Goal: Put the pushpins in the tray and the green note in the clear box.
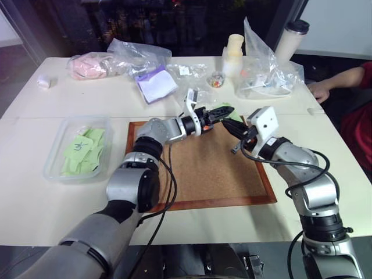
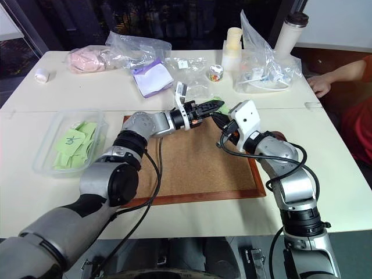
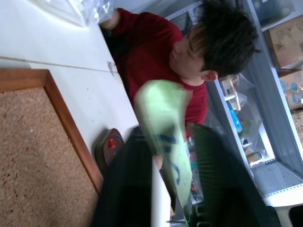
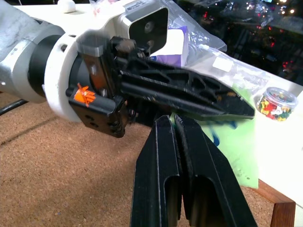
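Next, my right gripper releases the pushpin in the dark reddish tray on the table (image 1: pixel 281 151) beside the cork board.
A pale green note (image 3: pixel 163 127) with a dark scribble is pinched between my left gripper's (image 1: pixel 226 110) two shut black fingers, above the far edge of the cork board (image 1: pixel 203 168). My right gripper (image 4: pixel 177 120) is shut too, its tips meeting the note's (image 4: pixel 236 146) near edge just below the left fingers. The small dark reddish tray (image 3: pixel 102 151) sits on the table past the board's right side, with a red pushpin (image 3: pixel 111 142) in it. At the far left the clear box (image 1: pixel 52 152) holds several green notes.
A white pad with a purple edge (image 1: pixel 156 84), a tub of coloured bits (image 1: pixel 217 80), clear bags (image 1: pixel 267 70) and a lidded cup (image 1: pixel 292 38) crowd the table's far side. A person in a red sleeve (image 1: pixel 343 87) sits at the right.
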You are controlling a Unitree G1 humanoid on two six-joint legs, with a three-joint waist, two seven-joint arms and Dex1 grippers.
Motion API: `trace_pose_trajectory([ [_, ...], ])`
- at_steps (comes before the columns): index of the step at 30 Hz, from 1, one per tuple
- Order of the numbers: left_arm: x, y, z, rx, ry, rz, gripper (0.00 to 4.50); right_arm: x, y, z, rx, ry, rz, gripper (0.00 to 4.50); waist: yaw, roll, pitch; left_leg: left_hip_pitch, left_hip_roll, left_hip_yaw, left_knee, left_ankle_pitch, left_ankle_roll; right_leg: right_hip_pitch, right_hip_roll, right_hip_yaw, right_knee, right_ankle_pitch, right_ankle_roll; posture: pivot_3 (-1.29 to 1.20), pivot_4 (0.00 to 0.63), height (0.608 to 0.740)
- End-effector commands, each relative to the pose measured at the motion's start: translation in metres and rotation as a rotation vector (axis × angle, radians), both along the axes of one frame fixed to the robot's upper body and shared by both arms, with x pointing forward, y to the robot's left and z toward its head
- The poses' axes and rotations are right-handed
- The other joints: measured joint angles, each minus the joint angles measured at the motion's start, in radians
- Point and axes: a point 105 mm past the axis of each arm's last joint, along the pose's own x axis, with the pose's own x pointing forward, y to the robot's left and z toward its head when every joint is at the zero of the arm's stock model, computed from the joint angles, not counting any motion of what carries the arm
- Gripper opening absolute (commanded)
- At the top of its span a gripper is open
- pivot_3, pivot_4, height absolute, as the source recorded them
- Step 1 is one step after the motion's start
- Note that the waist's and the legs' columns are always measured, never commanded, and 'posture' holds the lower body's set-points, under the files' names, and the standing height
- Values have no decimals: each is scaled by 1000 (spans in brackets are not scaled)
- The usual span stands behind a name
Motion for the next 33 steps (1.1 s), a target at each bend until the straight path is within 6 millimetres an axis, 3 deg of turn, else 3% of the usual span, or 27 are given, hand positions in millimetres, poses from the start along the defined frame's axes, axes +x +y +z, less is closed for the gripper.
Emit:
trace_pose_trajectory([
  [1, 2, -1, 19, -31, -57, -3, 65, -5, 4, 14, 2, -61, 13, 0, 1, 0, 0, 0, 0, 0, 0, 0, 0, 0, 0, 0, 0, 0, 0, 0, 150, 734],
  [8, 4, 0, 7, 31, -82, 22, 65, -7, 4, 16, 11, -73, 14, 0, 1, 0, 0, 0, 0, 0, 0, 0, 0, 0, 0, 0, 0, 0, 0, 0, 150, 734],
  [14, 13, 8, -15, 120, -72, 102, 65, -13, 2, 35, 72, -134, -19, 0, 1, 0, 0, 0, 0, 0, 0, 0, -1, 0, 0, 0, 0, 0, 0, 0, 150, 734],
  [19, 17, 12, -18, 154, -62, 135, 65, -18, -10, 44, 178, -127, -87, 0, 3, 0, 0, 0, 0, 0, 0, 0, 0, 0, 0, 0, 0, 0, 0, 0, 150, 734],
  [21, 16, 13, -5, 238, -253, 99, 65, -15, -39, 48, 252, -108, -216, 0, 5, 0, 0, 0, 0, 0, 0, 0, 0, 0, -1, 0, 0, 0, 0, 0, 150, 734],
  [23, 5, 10, 5, 402, -585, 13, 65, -13, -73, 40, 241, -67, -370, 0, 6, 0, 0, 0, -1, 0, 0, 1, -1, 0, -1, 0, 0, 0, 0, 0, 150, 734],
  [27, -30, 10, 10, 613, -1070, -175, 65, -16, -120, 1, 136, 100, -558, 0, 6, 1, 0, 0, -1, 1, -2, 4, -7, 1, -1, 0, -1, 0, 0, 0, 150, 734],
  [30, -48, 13, 9, 685, -1240, -262, 65, -19, -143, -28, 81, 211, -627, 0, 4, 1, 0, 0, 0, 1, -2, 4, -7, 1, -1, 1, -1, 0, 0, 0, 150, 734],
  [33, -54, 13, 10, 719, -1290, -279, 65, -18, -150, -43, 82, 253, -631, 0, 1, 1, 0, 1, 0, 1, -1, 1, -1, 1, -1, 1, 0, 0, 0, 0, 150, 734],
])
